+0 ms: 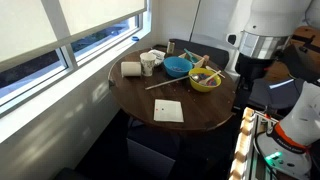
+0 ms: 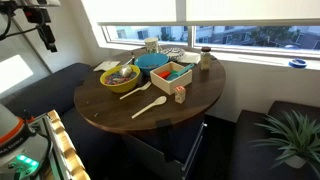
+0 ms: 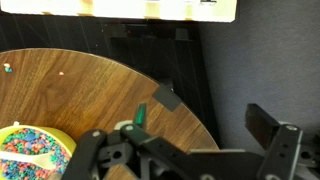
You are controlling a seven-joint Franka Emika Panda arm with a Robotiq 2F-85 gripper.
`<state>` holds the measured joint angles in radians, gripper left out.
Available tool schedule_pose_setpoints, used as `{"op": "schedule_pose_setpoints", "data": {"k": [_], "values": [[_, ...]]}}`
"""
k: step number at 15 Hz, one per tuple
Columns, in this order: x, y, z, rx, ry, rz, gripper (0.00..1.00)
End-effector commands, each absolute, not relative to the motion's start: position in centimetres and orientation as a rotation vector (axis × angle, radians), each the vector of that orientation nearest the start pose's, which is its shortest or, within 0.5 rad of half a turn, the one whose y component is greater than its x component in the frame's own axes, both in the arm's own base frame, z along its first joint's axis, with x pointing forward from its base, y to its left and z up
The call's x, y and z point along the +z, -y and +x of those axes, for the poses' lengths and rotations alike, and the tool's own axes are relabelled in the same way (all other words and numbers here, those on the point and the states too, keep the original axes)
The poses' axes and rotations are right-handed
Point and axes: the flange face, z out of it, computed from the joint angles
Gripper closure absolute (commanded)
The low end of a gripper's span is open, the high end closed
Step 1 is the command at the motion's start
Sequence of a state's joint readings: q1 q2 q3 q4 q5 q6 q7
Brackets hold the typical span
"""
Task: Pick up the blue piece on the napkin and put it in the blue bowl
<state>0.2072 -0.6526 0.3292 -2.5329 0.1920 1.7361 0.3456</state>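
Next, I move my gripper to the blue piece near the middle of the pale cream napkin (image 1: pixel 165 109) and close it there.
The pale cream napkin (image 1: pixel 168 110) lies flat on the round wooden table (image 1: pixel 140 100), near the edge away from the bowls. It also shows in an exterior view (image 2: pixel 107 65), where small coloured pieces sit on it. The blue piece is too small to single out. The turquoise-blue bowl (image 1: pixel 177 66) (image 2: pixel 152 61) stands by the yellow bowl (image 1: pixel 205 80) (image 2: pixel 120 76). My gripper (image 1: pixel 243 72) (image 2: pixel 47 40) hangs off the table's edge beyond the yellow bowl, far from the napkin. In the wrist view it (image 3: pixel 185 150) is open and empty.
A white paper roll (image 1: pixel 131 69), a cup (image 1: pixel 148 64) and a wooden spoon (image 1: pixel 163 85) (image 2: pixel 150 104) are on the table. A jar (image 2: pixel 204 60) and a small block (image 2: pixel 180 95) stand far from the napkin. The yellow bowl (image 3: pixel 35 150) holds utensils and coloured bits. Windows border the table.
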Motion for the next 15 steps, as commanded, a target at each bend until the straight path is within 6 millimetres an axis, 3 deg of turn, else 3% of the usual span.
{"op": "schedule_pose_setpoints", "data": {"k": [1,10,15], "values": [[46.4,-19.4,28.3,0.236,0.1,-3.207,0.0],[46.4,-19.4,28.3,0.236,0.1,-3.207,0.0],[46.5,-20.4,33.8,0.01,0.542,-3.264,0.0]]}}
